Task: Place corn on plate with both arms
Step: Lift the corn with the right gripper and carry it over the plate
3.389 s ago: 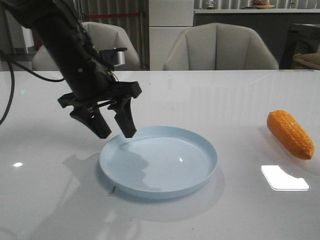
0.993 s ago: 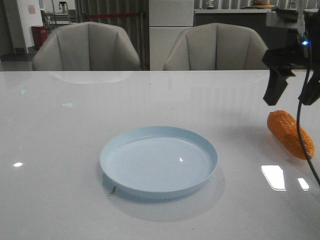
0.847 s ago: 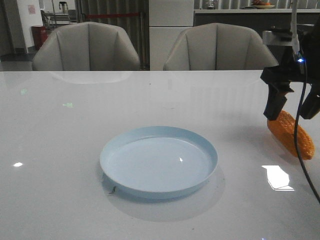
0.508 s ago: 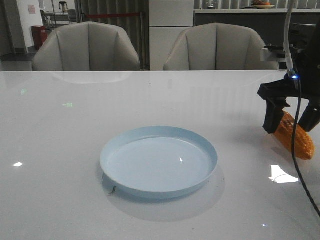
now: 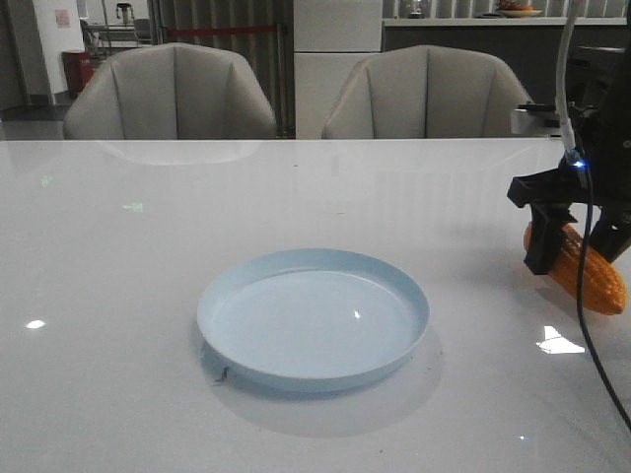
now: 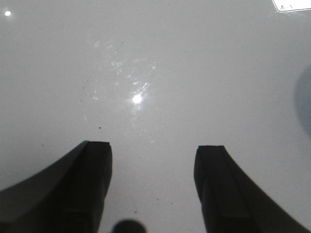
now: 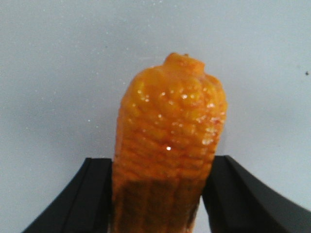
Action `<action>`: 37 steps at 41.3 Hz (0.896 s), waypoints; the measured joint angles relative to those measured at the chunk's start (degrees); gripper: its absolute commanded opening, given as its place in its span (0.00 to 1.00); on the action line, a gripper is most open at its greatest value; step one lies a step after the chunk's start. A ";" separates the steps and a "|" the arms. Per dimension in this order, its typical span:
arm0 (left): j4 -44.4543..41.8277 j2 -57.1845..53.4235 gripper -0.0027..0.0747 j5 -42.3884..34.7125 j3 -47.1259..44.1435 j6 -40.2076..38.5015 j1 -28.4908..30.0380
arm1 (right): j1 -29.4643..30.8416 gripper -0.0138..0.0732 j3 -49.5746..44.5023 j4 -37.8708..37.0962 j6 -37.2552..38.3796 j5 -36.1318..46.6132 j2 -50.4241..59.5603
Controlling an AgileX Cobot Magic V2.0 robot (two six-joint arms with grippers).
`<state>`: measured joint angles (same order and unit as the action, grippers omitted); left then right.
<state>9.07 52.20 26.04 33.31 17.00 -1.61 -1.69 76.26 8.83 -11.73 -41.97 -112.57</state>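
Note:
My right gripper needs to set the orange corn on the middle of the empty pale blue plate [image 5: 315, 309].
The orange corn [image 5: 595, 279] lies on the white table at the right. My right gripper [image 5: 577, 258] is closed on its far end, with one finger on each side of the cob. In the right wrist view the corn [image 7: 170, 131] fills the gap between the fingers [image 7: 97, 194]. The jaws are closed on the cob, gripping its sides. The pale blue plate [image 5: 313, 320] sits empty at the table's middle. My left gripper [image 6: 153, 150] is open and empty above bare table and is out of the front view.
Two beige chairs [image 5: 170, 91] stand behind the table's far edge. A cable [image 5: 590, 296] hangs from the right arm in front of the corn. A small dark speck [image 5: 225, 372] lies by the plate's front left rim.
The left arm has withdrawn from the plate and left the front view. The right gripper has come down from above the corn and its fingers have closed on the cob.

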 measured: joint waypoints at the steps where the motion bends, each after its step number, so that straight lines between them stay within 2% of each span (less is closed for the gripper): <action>1: 0.00 0.00 0.59 0.00 0.00 0.00 0.00 | 0.00 0.24 0.00 0.00 0.00 0.00 0.00; 8: 0.00 0.00 0.59 0.00 0.00 0.00 0.00 | -0.23 0.24 2.76 0.00 -0.15 -2.83 -0.08; 15: 0.10 0.00 0.59 0.00 0.00 0.00 0.01 | -2.88 0.24 8.90 -0.14 -3.66 -8.04 -0.08; 25: 0.10 0.00 0.59 0.00 0.00 0.00 0.01 | -9.75 0.24 16.01 0.98 -4.84 -14.42 -0.08; 37: 0.10 0.00 0.59 0.00 0.00 0.00 0.01 | -19.14 0.24 17.18 4.25 -5.12 -18.32 -0.08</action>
<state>9.17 52.20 26.04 33.31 17.00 -1.60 -20.84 93.44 13.08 -16.85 -60.29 -112.65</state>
